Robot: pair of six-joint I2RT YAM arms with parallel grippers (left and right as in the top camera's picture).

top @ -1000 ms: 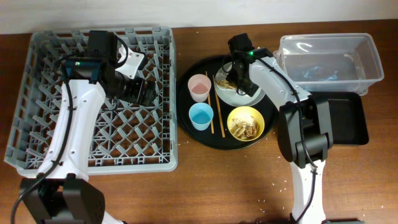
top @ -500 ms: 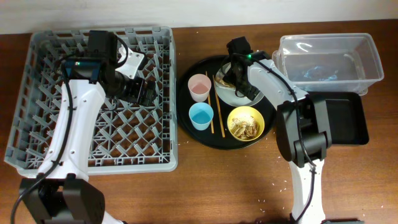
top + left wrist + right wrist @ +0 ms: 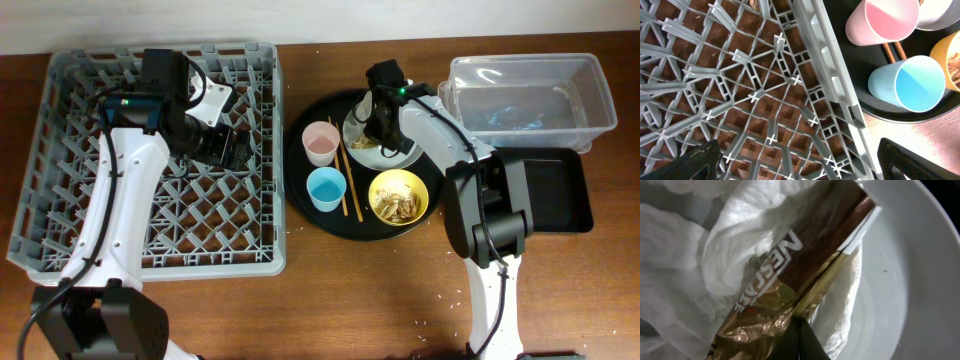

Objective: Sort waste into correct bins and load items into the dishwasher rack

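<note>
The wrapper's lower edge is all that my right gripper's fingers catch, so next I open them and take more of the wrapper (image 3: 784, 278) before I carry it to the clear tub.
My right gripper (image 3: 800, 330) is down on the pale plate (image 3: 910, 280), its jaws pinched together on the lower edge of the shiny brown-gold wrapper (image 3: 800, 270). The wrapper lies on crumpled white tissue (image 3: 690, 270). From overhead, that gripper (image 3: 375, 125) covers the plate (image 3: 400, 155) on the round black tray (image 3: 300, 200). Also on this tray are a pink cup (image 3: 320, 140), a blue cup (image 3: 325, 187), chopsticks (image 3: 348, 180) and a yellow bowl (image 3: 398, 195) of beige scraps. My left gripper (image 3: 800, 160) hangs open and empty over the grey dishwasher rack (image 3: 60, 150), near its right wall.
A clear plastic tub (image 3: 525, 95) stands at the back right, with a shallow black rectangular tray (image 3: 550, 190) just in front of it. The rack wall (image 3: 840, 90) runs between my left gripper and the cups (image 3: 912, 82). Crumbs dot the table front.
My right gripper's jaws have closed on the wrapper's edge. The round tray has turned slightly, with the plate, cups and bowl on it. The left arm has not moved.
</note>
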